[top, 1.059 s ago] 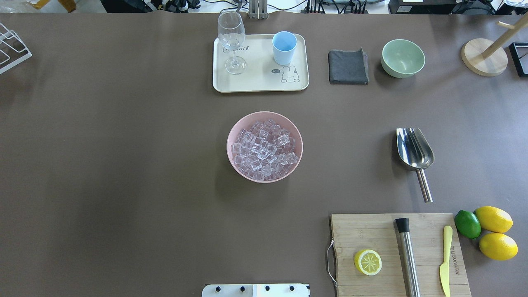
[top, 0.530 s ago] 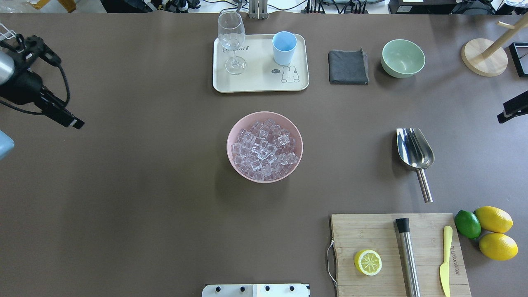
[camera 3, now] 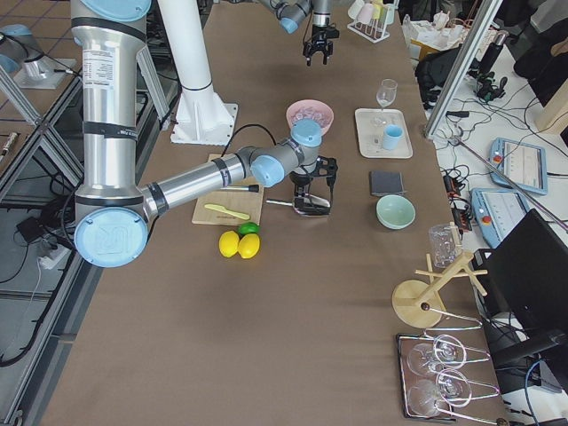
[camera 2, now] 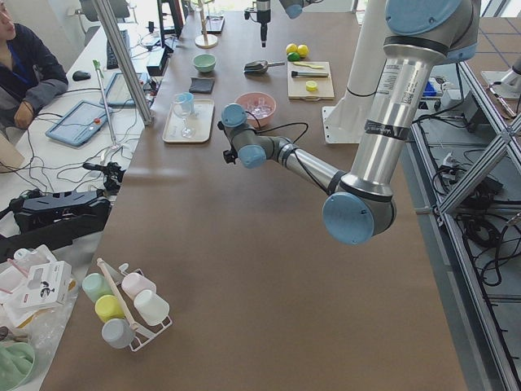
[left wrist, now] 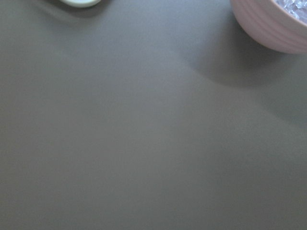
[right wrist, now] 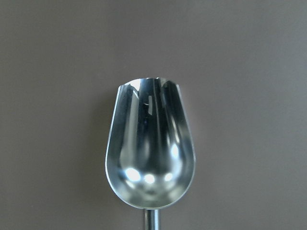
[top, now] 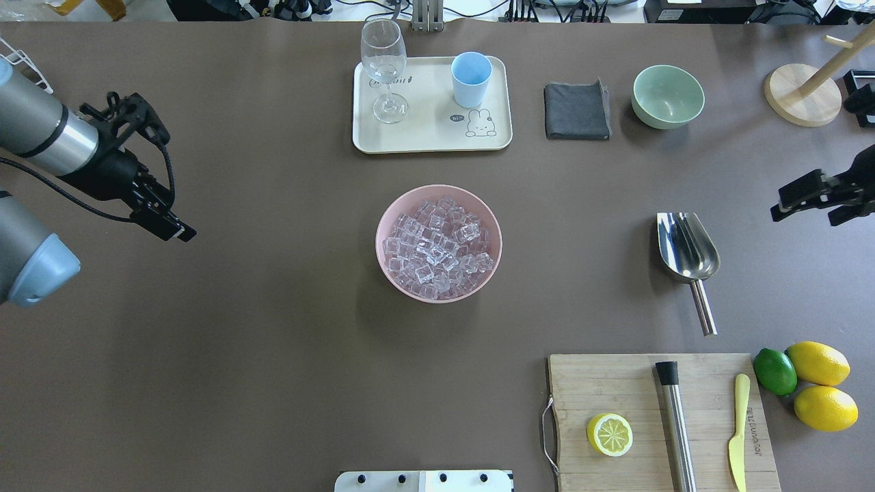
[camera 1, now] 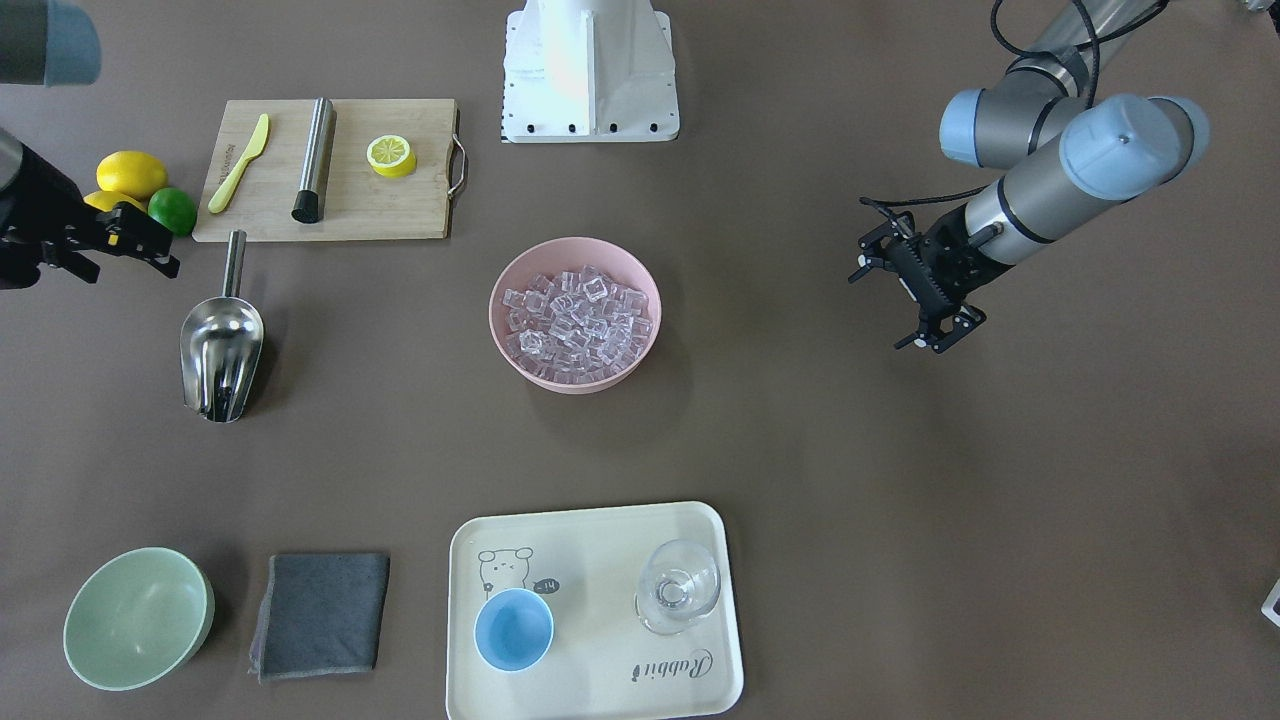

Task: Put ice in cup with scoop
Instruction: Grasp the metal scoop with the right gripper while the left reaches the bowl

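Observation:
The right gripper next grips the steel scoop's handle (camera 1: 235,253), beside the cutting board.
The ice (top: 438,242) fills a pink bowl (top: 386,219) at mid-table; both also show in the front view, the ice (camera 1: 575,312) inside the bowl (camera 1: 505,345). The light-blue cup (top: 471,78) stands upright and empty on a cream tray (top: 424,137) at the far side. The steel scoop (top: 687,253) lies flat to the right, handle toward the robot, and fills the right wrist view (right wrist: 149,158). My right gripper (top: 810,205) is open and empty, up and just right of the scoop. My left gripper (top: 167,219) is open and empty, far left of the bowl.
A wine glass (top: 384,68) stands on the tray beside the cup. A grey cloth (top: 577,111) and green bowl (top: 668,96) lie to the tray's right. A cutting board (top: 615,389) holds a lemon half, a steel cylinder (top: 677,430) and a yellow knife. Lemons and a lime (top: 775,371) lie beside it.
Both arms have come into the overhead view from its sides. The left gripper moved right over the table; the right gripper moved in toward the scoop. Nothing on the table moved.

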Controlling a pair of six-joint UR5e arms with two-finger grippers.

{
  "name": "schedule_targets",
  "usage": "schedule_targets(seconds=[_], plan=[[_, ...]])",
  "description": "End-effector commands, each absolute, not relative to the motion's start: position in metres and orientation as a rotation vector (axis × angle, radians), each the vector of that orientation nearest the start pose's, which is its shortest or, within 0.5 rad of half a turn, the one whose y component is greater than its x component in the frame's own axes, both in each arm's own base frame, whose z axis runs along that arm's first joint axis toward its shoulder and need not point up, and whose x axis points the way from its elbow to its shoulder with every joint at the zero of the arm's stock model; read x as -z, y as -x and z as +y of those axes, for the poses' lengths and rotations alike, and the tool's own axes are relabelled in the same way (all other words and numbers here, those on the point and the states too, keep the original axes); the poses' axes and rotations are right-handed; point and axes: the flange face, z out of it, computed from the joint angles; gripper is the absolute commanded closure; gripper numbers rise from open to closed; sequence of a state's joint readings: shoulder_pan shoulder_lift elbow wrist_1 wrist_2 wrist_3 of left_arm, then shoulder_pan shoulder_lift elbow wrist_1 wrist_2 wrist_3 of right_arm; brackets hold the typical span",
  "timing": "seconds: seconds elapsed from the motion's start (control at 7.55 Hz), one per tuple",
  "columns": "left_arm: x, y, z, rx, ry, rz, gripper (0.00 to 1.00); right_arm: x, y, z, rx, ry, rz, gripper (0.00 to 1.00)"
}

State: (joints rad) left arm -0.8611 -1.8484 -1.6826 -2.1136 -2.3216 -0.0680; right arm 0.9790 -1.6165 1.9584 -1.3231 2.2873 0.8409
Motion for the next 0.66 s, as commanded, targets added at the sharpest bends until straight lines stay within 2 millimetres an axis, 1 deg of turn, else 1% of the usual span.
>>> schedule_targets(seconds=[0.0,0.13,0.4,0.53], plan=[[-0.365,-0.421,-0.482,-0.986,-0.786,0.965,0.02,-0.465,0.29,-0.389,0.044,0.052,-0.852,0.0],[-0.361,-0.44,-0.48,-1.011,-0.828,0.994,0.02,-0.473,0.297,-0.386,0.052,0.063,-0.836,0.0],[-0.351,-0.458,-0.476,-1.041,-0.886,1.028,0.02,-0.488,0.309,-0.384,0.069,0.074,-0.808,0.0],[-0.343,-0.472,-0.474,-1.061,-0.917,1.05,0.02,-0.489,0.315,-0.382,0.079,0.072,-0.801,0.0]])
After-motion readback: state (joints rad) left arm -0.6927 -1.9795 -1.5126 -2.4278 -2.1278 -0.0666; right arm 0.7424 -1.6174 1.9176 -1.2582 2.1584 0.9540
